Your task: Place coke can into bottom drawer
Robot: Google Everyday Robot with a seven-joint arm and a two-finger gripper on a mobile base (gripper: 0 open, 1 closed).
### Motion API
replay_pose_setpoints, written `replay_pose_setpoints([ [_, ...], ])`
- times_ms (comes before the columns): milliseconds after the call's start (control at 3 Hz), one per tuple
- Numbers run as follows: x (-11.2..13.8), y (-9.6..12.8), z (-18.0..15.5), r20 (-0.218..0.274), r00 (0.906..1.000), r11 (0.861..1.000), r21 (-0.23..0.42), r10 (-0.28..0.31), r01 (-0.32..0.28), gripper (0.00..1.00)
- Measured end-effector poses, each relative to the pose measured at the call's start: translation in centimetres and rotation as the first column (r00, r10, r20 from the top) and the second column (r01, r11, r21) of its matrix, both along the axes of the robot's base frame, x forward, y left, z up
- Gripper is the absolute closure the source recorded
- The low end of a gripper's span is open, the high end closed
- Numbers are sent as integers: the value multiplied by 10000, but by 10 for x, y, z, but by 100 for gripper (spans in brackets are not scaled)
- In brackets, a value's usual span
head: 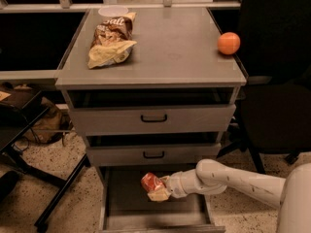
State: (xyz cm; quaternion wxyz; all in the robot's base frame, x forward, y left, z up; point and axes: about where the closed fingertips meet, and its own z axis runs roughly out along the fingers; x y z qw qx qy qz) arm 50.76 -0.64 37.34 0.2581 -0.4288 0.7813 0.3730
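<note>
My gripper is going to release the coke can near the middle of the open bottom drawer's grey bottom [155, 204].
The coke can [151, 182], red with pale lettering, is held tilted in my gripper [156, 189], which is shut on it. The white arm reaches in from the right, and the gripper hangs over the open bottom drawer [126, 205], a little above its flat grey floor, near the middle. The drawer is pulled out toward the camera below the two shallower drawers with black handles.
A brown-and-yellow chip bag [112, 39] and a white bowl [112, 10] lie on the cabinet top at the back left. An orange fruit [228, 43] sits at the right edge. A black chair stands right of the cabinet.
</note>
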Motion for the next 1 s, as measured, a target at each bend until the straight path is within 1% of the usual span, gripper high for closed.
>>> replay_pose_setpoints([
  [333, -2, -6, -56, -669, 9974, 9993, 225, -273, 288, 100],
  [667, -15, -6, -145, -1652, 9839, 9934, 791, -687, 826, 100],
  [1000, -15, -6, -145, -1652, 9839, 9934, 791, -687, 826, 100],
])
